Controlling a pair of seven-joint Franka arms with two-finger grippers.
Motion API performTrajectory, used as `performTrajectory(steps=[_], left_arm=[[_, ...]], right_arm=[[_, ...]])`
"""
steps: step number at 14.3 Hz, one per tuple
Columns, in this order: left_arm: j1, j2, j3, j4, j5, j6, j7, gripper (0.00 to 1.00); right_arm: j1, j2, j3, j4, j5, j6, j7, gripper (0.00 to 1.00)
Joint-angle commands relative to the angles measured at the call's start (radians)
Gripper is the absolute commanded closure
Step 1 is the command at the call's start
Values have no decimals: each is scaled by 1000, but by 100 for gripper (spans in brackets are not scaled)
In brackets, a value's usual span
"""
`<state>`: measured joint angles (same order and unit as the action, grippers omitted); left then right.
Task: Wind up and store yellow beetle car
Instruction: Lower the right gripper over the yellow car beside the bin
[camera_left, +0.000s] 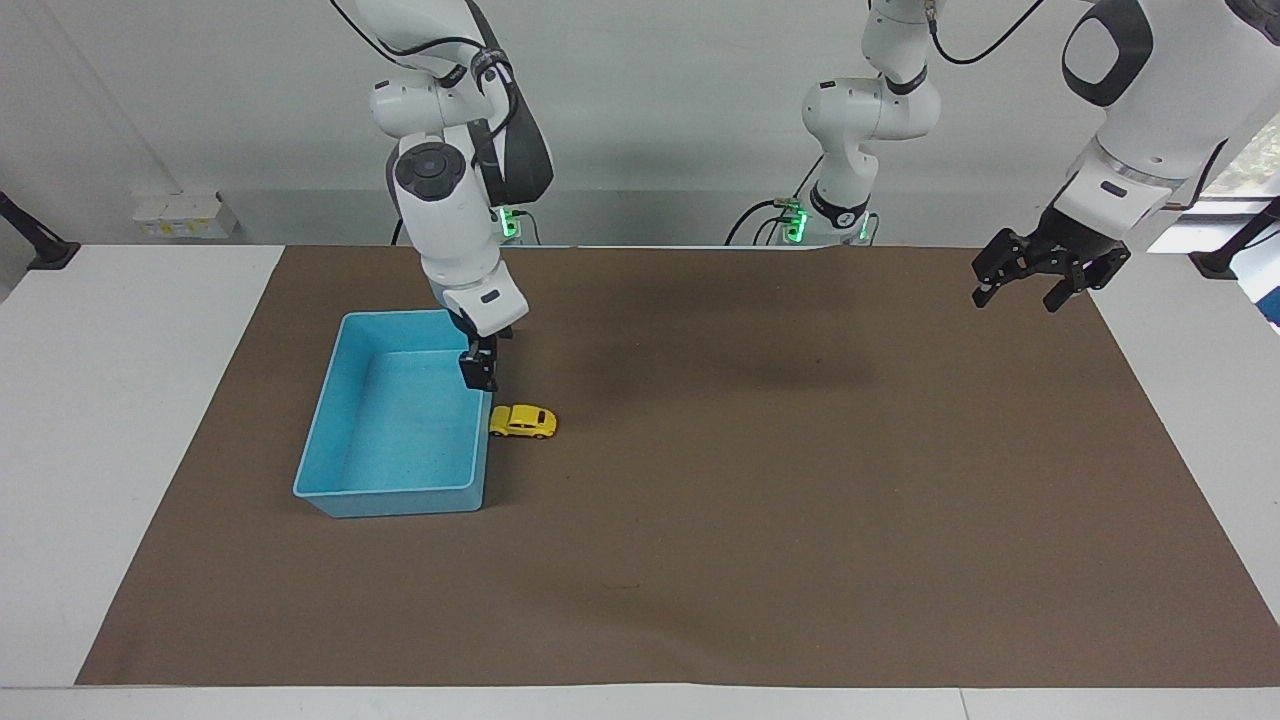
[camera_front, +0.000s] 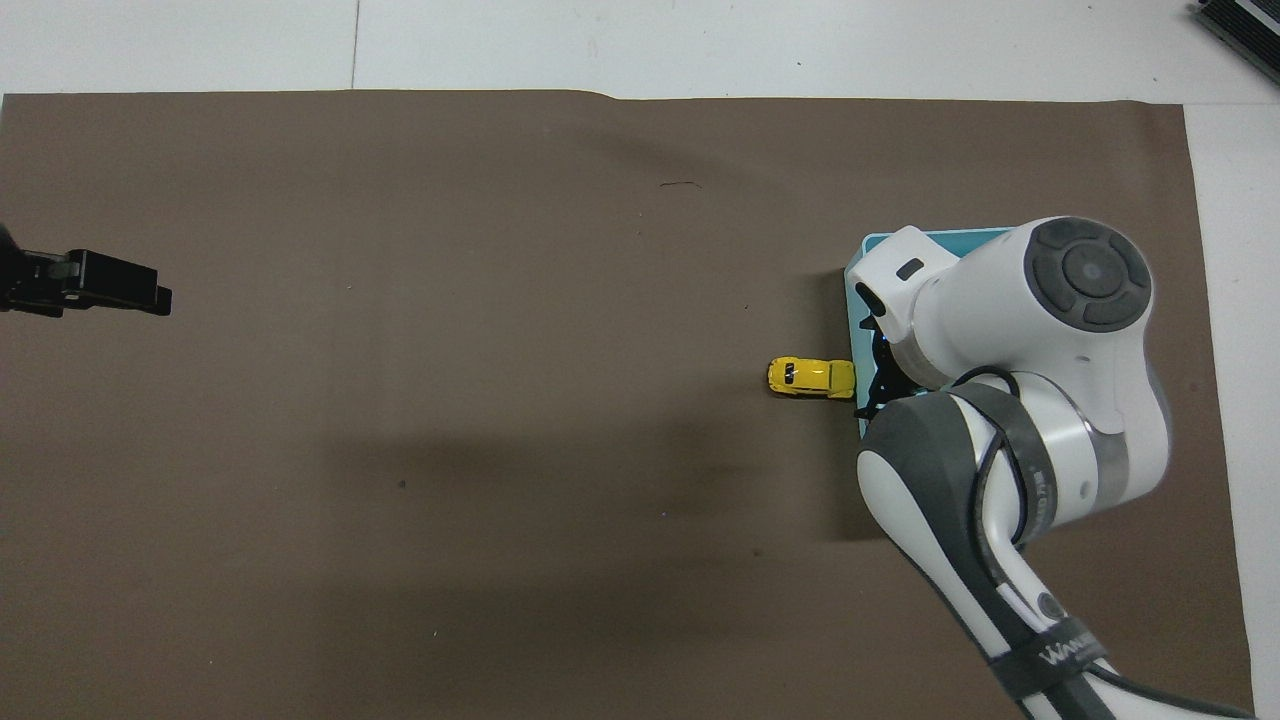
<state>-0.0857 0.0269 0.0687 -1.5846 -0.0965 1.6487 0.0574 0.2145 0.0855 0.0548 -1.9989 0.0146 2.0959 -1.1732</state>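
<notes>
My right gripper needs to grab the end of the yellow beetle car (camera_front: 830, 378) that stands against the light-blue tray next.
The yellow beetle car (camera_left: 523, 422) (camera_front: 811, 377) stands on its wheels on the brown mat, its end right against the outer wall of the light-blue tray (camera_left: 395, 490) (camera_front: 856, 345) on the side toward the left arm's end. The tray holds nothing. My right gripper (camera_left: 480, 378) (camera_front: 875, 388) points down, open and holding nothing, over that tray wall just beside the car and not touching it. In the overhead view the right arm covers most of the tray. My left gripper (camera_left: 1016, 300) (camera_front: 160, 295) waits open in the air over the mat's edge at the left arm's end.
The brown mat (camera_left: 760, 500) covers most of the white table (camera_left: 120, 420). A small white box (camera_left: 180, 215) sits at the table's edge nearest the robots, at the right arm's end.
</notes>
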Motion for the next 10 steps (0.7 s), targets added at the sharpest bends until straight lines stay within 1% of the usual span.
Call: performTrajectory(steps=[1, 3, 4, 5, 10], left_arm=[[27, -1, -10, 8, 12, -10, -13, 0], [35, -18, 3, 5, 21, -80, -13, 0], [32, -18, -6, 9, 99, -104, -10, 0], [27, -21, -15, 8, 151, -108, -5, 0], [26, -28, -15, 3, 143, -128, -10, 0]], right_arm=[[-3, 29, 0, -66, -13, 99, -20, 0], [6, 62, 0, -64, -15, 131, -22, 0], [8, 74, 0, -66, -16, 150, -22, 0], [11, 86, 0, -64, -16, 156, -20, 0], [29, 155, 0, -66, -25, 242, -20, 0]])
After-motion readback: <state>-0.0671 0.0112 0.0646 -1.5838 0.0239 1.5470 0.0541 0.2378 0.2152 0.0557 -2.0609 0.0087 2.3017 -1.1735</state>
